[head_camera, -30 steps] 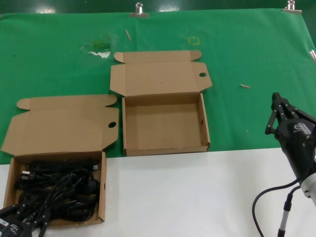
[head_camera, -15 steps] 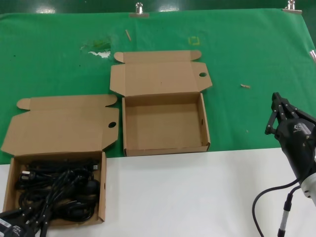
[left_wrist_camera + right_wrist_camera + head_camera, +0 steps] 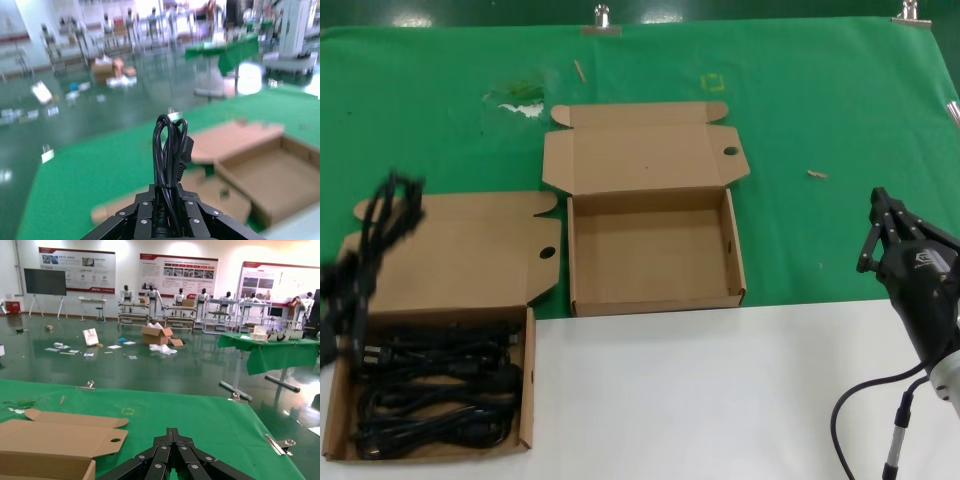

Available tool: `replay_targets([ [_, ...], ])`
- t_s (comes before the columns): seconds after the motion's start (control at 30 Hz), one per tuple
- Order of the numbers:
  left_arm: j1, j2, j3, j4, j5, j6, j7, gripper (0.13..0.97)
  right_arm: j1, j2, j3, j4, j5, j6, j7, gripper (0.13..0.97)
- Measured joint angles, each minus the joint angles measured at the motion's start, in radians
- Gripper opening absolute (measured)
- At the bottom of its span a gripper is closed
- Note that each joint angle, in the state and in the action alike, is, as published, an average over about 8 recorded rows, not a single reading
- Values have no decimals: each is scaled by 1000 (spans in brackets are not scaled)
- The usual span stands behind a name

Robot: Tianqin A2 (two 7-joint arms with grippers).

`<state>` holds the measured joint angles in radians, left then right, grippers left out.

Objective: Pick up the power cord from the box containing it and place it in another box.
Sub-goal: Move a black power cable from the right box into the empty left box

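Note:
My left gripper is going to release the power cord on the middle of the empty box's bottom [image 3: 663, 266] [image 3: 290, 177].
My left gripper [image 3: 344, 282] is shut on the power cord [image 3: 386, 222], a slim black looped bundle held up in the air over the left edge of the left box's lid [image 3: 450, 255]. The left wrist view shows the cord [image 3: 170, 145] standing up out of the closed jaws of the left gripper [image 3: 170, 191]. The left box [image 3: 528, 375] holds a heap of black cables [image 3: 435, 390]. The other box [image 3: 655, 250] is open and empty at the centre. My right gripper [image 3: 880, 215] is shut and empty at the right, apart from both boxes.
The boxes lie on a green cloth [image 3: 820, 110] with a white table surface [image 3: 700, 400] in front. Metal clips [image 3: 602, 20] hold the cloth's far edge. Small bits of debris [image 3: 817, 175] lie on the cloth. The right arm's cable [image 3: 860, 400] hangs at the lower right.
My left gripper has risen from the front of the left box with the power cord in it. The heap in the box has shifted. The right arm has not moved.

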<state>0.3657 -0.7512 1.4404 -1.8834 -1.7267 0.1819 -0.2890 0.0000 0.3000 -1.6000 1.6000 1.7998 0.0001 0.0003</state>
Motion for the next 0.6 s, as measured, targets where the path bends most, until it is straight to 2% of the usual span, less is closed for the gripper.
replay_targets([
  [0.07,11,9,-45,-49,-21,18,23,212,0,0,0,0,0,0,0,138],
  [0.13,16,29,-72,-90,-31,41,59,212,0,0,0,0,0,0,0,138],
  [0.23,-21,96,-53,-115,-2,83,116,212,0,0,0,0,0,0,0,138],
  [0.3,-72,157,-4,-103,47,106,147,211,0,0,0,0,0,0,0,138],
  [0.47,-275,363,179,17,251,114,179,210,0,0,0,0,0,0,0,138],
  [0.53,-366,453,230,89,340,115,177,210,0,0,0,0,0,0,0,138],
  [0.6,-452,535,258,165,430,128,167,210,0,0,0,0,0,0,0,138],
])
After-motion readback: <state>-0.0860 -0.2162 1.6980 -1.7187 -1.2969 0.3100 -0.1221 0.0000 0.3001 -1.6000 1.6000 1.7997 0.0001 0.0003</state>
